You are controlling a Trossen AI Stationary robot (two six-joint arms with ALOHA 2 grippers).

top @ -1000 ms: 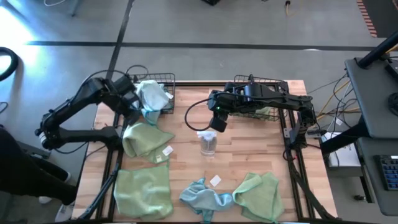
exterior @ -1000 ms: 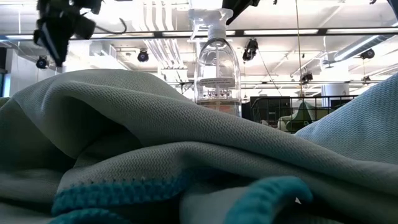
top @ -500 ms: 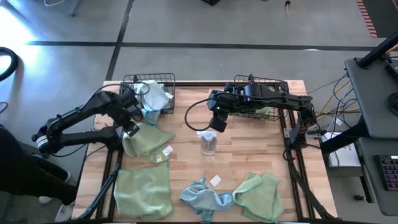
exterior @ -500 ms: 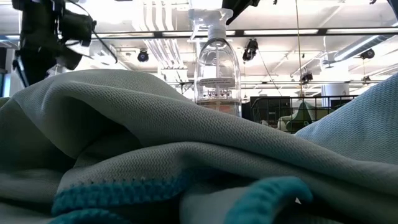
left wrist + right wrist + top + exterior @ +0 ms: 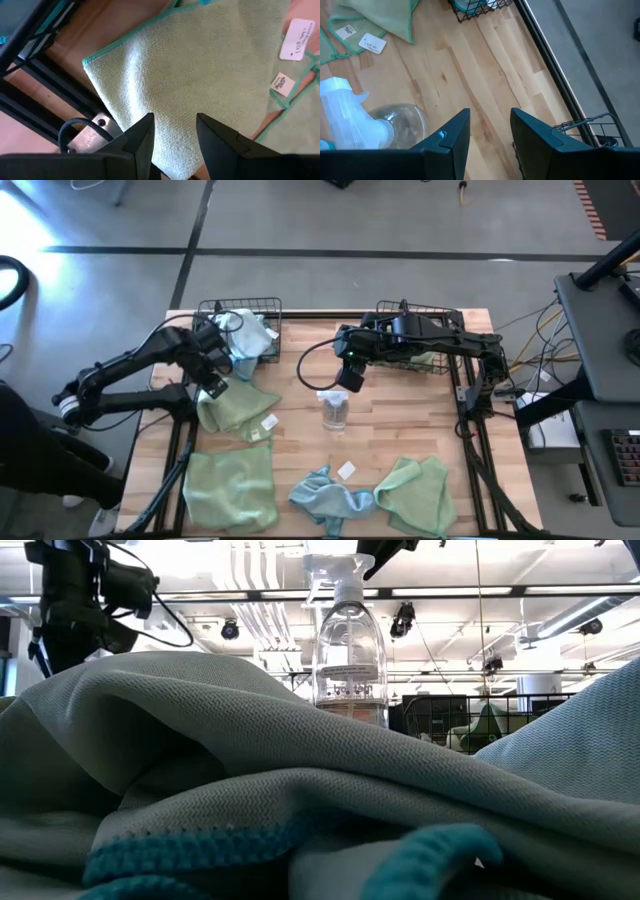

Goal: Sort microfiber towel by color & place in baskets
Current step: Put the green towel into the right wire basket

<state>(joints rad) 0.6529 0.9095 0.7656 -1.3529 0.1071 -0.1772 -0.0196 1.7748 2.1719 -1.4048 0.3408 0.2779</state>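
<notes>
My left gripper will move over to the tagged corner (image 5: 250,427) (image 5: 242,89) of the crumpled pale green towel and close there, beside the towel's small white label.
A pale green towel (image 5: 238,408) lies crumpled on the table near the left basket (image 5: 262,308), which holds a light blue towel (image 5: 245,332). My left gripper (image 5: 213,383) hovers open over this green towel's left edge (image 5: 150,75), fingers pointing down, with no touch showing. My right gripper (image 5: 350,376) hangs open above the table beside a clear spray bottle (image 5: 335,410). The right basket (image 5: 440,310) holds a green towel (image 5: 428,360). Along the near edge lie a green towel (image 5: 230,485), a light blue towel (image 5: 325,495) and another green one (image 5: 415,495).
The spray bottle (image 5: 350,640) stands upright mid-table, just below my right gripper (image 5: 490,131). Loose white tags (image 5: 346,471) lie on the wood. Black frame rails (image 5: 45,107) run along the table's left edge. Bare wood shows between the two baskets.
My left gripper has moved from beside the left basket toward the near edge and down, stopping over the crumpled green towel. The right arm and all towels have stayed where they were.
</notes>
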